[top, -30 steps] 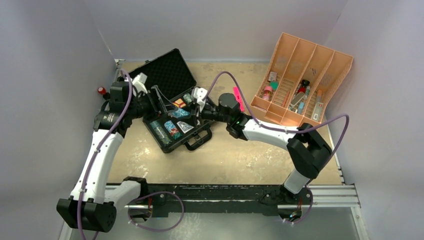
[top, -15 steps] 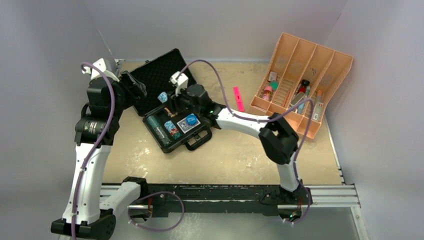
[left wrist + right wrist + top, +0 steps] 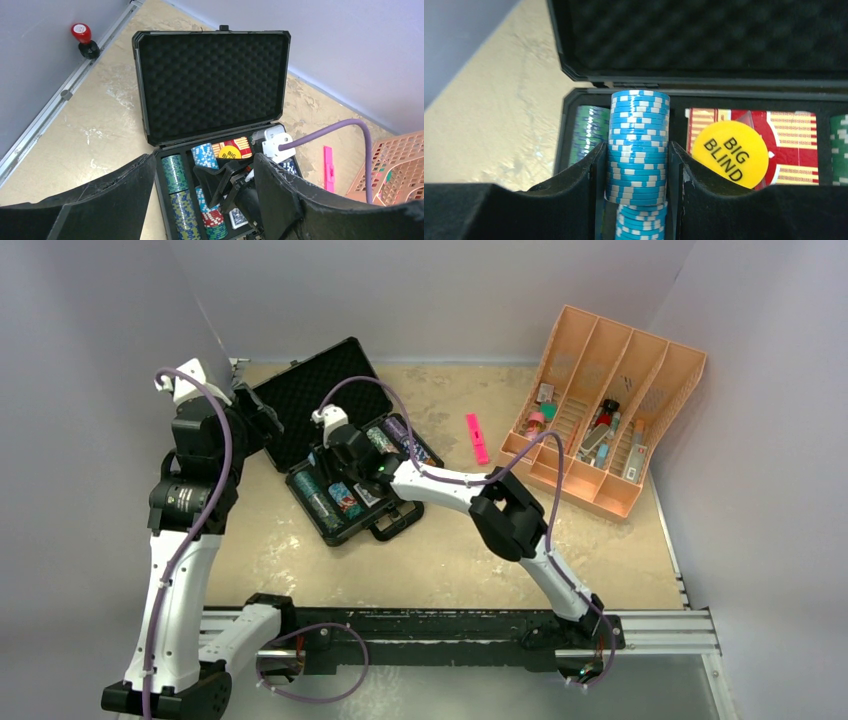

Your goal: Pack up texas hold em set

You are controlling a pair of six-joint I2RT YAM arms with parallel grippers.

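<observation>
Next, my right gripper releases the blue chip stack, held lengthwise just above the case, in the slot (image 3: 327, 478) (image 3: 642, 152) between the green chips and the red card deck.
The black foam-lined case (image 3: 318, 390) lies open at the table's back left, lid (image 3: 210, 80) flat behind it. My right gripper (image 3: 638, 165) is shut on a blue chip stack (image 3: 639, 140), held lengthwise over more blue chips in the case's middle row; it also shows in the top view (image 3: 332, 452). A yellow "BIG BLIND" disc (image 3: 730, 154) lies on a red card deck (image 3: 796, 145). Green and blue-yellow chip stacks (image 3: 176, 175) fill the left row. A blue deck (image 3: 239, 217) lies near the front. My left gripper (image 3: 202, 165) is open and empty, raised above the case's left side (image 3: 258, 412).
The orange divided tray (image 3: 610, 400) with small items stands at the back right. A pink marker (image 3: 476, 437) lies on the table between case and tray. A red knob (image 3: 81, 32) sits on the rail by the left wall.
My right gripper has moved left and down into the case with the blue chip stack. My left arm drew back to the left and rose.
</observation>
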